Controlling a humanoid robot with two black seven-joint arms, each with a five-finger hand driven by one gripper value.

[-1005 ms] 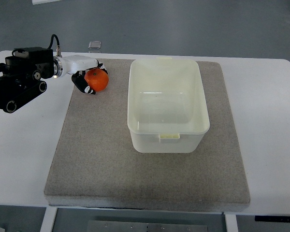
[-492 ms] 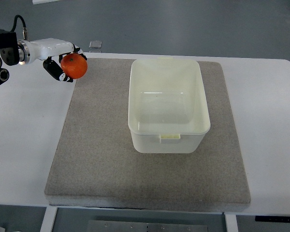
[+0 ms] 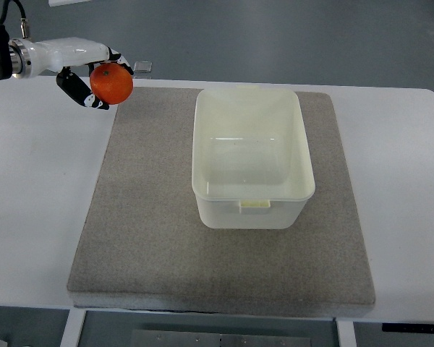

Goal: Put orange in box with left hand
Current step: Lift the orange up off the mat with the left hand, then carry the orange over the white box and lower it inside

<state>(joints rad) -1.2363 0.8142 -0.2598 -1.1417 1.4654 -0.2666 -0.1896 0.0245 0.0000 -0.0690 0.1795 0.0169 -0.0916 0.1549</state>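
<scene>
I will let go of the orange with my left gripper inside the cream box (image 3: 226, 178), by the box's near side, toward the wider side of the mat.
An orange (image 3: 112, 83) is held in the air at the upper left, above the far left corner of the grey mat (image 3: 152, 217). My left hand (image 3: 94, 78) is shut on it, white palm above and dark fingers curled beneath. The cream plastic box (image 3: 252, 155) stands open and empty on the mat, well to the right of the orange. The right arm does not show.
The white table (image 3: 36, 202) surrounds the mat on the left and right. A small grey object (image 3: 142, 67) lies at the table's far edge behind the orange. The floor shows beyond.
The left hand has lifted the orange off the mat and carried it up and to the left, then slightly higher. The arm has pulled back out of the left edge.
</scene>
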